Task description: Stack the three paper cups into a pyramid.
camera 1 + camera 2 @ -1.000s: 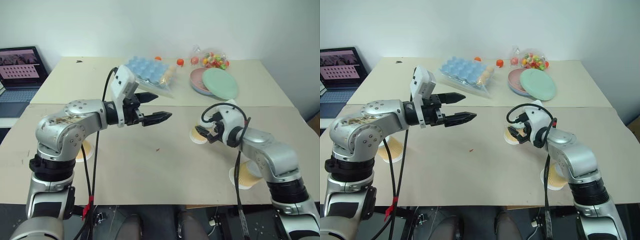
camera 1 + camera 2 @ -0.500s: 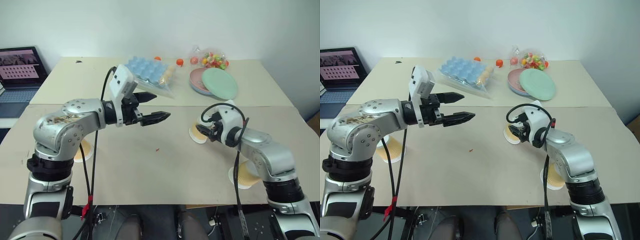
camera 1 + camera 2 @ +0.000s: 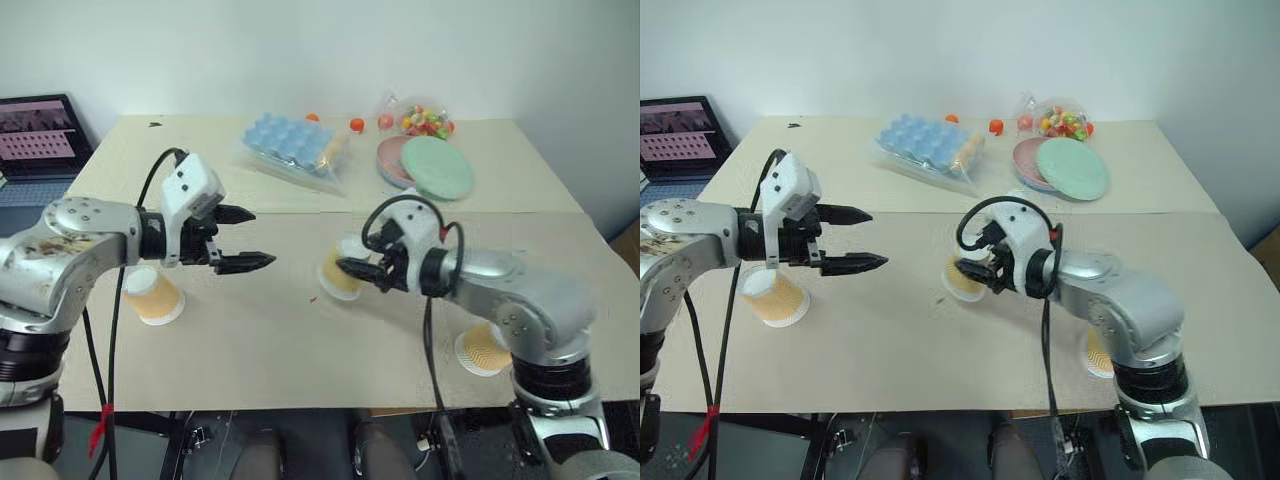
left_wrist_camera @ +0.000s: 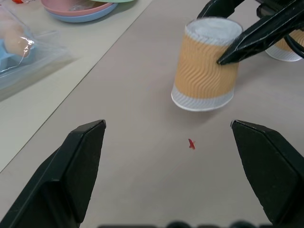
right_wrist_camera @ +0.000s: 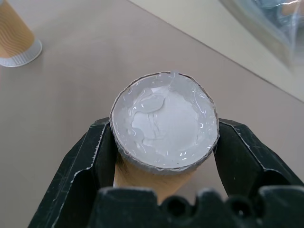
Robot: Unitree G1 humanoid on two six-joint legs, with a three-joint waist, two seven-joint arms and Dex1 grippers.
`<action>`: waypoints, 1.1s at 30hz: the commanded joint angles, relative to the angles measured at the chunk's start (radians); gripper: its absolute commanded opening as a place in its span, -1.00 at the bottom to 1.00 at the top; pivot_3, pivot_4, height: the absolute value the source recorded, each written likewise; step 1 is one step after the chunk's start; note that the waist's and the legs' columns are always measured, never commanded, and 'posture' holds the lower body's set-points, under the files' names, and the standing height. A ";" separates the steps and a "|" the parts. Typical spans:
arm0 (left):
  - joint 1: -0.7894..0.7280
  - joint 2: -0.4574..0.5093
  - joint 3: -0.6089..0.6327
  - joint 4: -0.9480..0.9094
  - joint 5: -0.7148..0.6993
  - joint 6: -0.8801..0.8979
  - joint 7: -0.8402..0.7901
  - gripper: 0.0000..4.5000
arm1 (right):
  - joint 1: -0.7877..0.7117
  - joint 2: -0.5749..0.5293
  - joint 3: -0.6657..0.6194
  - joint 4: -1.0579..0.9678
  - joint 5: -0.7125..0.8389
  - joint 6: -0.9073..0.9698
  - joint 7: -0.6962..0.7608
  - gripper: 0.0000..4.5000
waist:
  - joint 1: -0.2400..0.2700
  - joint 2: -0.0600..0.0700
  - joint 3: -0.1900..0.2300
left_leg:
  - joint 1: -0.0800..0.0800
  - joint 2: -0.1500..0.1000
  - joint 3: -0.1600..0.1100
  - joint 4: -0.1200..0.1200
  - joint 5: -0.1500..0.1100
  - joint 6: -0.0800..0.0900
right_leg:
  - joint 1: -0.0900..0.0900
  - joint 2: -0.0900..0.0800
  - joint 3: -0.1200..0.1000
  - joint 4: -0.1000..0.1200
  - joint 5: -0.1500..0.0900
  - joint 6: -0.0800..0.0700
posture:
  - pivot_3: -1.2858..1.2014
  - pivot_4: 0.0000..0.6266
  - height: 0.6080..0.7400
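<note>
I need to release my right gripper's paper cup on the beige table (image 3: 293,300) beside the red speck, towards my left gripper.
Three orange-tan paper cups are on the beige table. My right gripper (image 3: 347,268) is shut on one cup (image 3: 335,275), held base up and slightly tilted low over the table's middle; its white base (image 5: 164,121) sits between the black fingers (image 5: 102,147). A second cup (image 3: 155,297) stands upside down at the left, just below my left arm. The third cup (image 3: 482,349) stands near the front right edge, partly behind my right arm. My left gripper (image 3: 260,237) is open, empty, and points at the held cup (image 4: 204,66) from a short distance.
On the far table lie a blue egg tray in plastic (image 3: 290,140), stacked pink and green plates (image 3: 425,165), a bag of coloured sweets (image 3: 425,120) and small orange balls (image 3: 356,124). A laptop (image 3: 35,135) sits at the far left. A red speck (image 3: 313,298) marks the table.
My right gripper shut on the cup and carried it left toward the table's middle. My left gripper, still open, drew back to the left.
</note>
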 commanded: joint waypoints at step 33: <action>-0.033 -0.035 0.008 -0.036 0.020 -0.008 -0.036 1.00 | -0.069 0.194 0.287 0.195 -0.303 -0.325 0.095 0.99 | -0.008 0.000 0.000 | 0.000 0.000 0.000 0.000 0.000 0.000 | -0.001 0.000 0.000 0.001 0.000 0.000 | 0.03 -0.52 0.94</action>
